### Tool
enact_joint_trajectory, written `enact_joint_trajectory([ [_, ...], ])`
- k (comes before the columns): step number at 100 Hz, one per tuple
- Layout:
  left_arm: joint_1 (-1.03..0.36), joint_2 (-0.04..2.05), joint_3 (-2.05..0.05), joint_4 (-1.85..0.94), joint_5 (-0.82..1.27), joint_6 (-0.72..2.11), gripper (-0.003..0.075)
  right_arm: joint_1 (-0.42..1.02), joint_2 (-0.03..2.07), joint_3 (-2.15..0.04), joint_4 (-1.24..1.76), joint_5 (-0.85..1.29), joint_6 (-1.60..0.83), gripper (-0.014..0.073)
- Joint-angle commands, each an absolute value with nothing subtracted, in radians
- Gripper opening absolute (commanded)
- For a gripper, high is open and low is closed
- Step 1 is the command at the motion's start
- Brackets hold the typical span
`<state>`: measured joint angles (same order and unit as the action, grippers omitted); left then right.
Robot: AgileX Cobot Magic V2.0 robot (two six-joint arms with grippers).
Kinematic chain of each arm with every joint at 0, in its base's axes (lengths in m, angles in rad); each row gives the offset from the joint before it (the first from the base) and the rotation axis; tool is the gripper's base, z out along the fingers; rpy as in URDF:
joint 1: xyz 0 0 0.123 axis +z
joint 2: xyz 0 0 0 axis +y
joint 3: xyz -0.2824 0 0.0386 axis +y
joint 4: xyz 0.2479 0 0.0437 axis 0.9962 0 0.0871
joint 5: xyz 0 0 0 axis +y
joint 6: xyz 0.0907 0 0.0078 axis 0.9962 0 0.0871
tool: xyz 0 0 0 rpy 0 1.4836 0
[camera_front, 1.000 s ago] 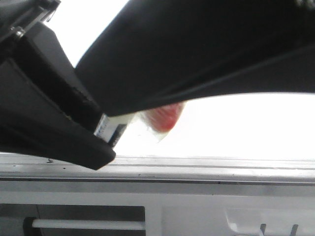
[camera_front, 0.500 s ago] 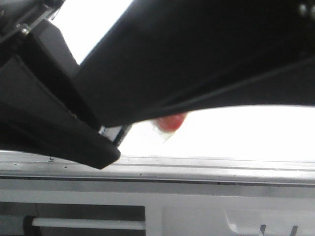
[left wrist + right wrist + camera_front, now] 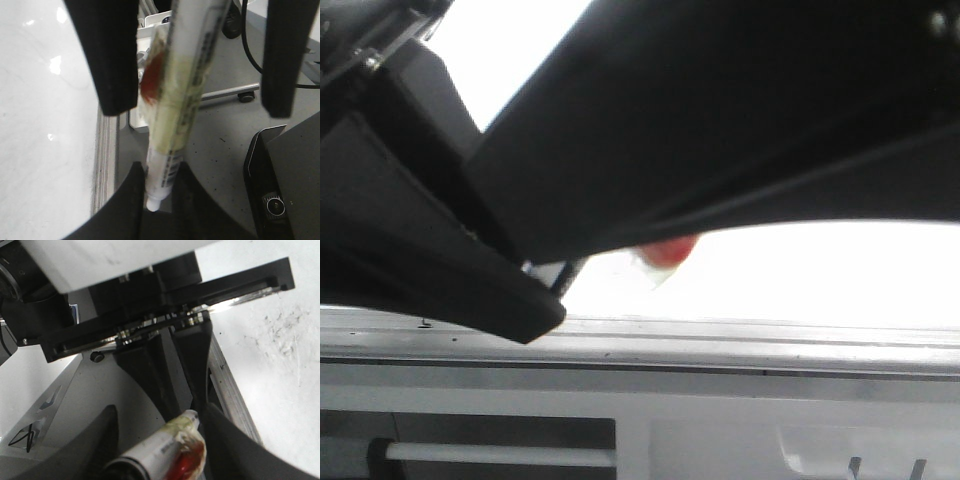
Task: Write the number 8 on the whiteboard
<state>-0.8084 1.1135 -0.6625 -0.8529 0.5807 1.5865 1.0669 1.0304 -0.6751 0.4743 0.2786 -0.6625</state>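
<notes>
My right gripper needs to close on the marker's taped middle [image 3: 177,90] and take it over before writing the 8, as my left gripper is clamping the marker's narrow end.
A white marker [image 3: 185,100] wrapped in yellowish tape with a red patch [image 3: 150,75] is clamped at one end by my left gripper [image 3: 160,169], which is shut on it. My right gripper [image 3: 159,415] is open, its two fingers [image 3: 117,55] standing wide on either side of the marker's [image 3: 160,450] taped middle. The glossy whiteboard [image 3: 45,125] lies beside both grippers and shows only smudges [image 3: 280,335]. The number 8 is out of view. From the front, both black arms [image 3: 720,130] hide most of the board [image 3: 820,270]. Only the red patch [image 3: 670,250] peeks out.
A grey metal ledge [image 3: 720,345] edges the board [image 3: 227,390]. Beyond the edge is grey floor with a wheeled stand foot [image 3: 245,95] and cables. A black housing with a small lens [image 3: 280,195] sits close to the left gripper. White equipment [image 3: 30,390] stands off the board's edge.
In the front view the right arm has sunk lower, covering most of the marker's white barrel and more of the red patch. The left arm has barely moved.
</notes>
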Motion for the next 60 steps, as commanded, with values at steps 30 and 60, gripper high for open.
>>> enact_joint_trajectory([
  [30, -0.817, 1.097, -0.697, -0.899, 0.564, 1.582, -0.002, 1.069, 1.084, -0.689, 0.477, 0.215, -0.663, 0.0342],
  [60, -0.817, 1.097, -0.697, -0.897, 0.564, 1.582, -0.002, 1.069, 1.085, -0.689, 0.477, 0.217, -0.663, 0.0447],
])
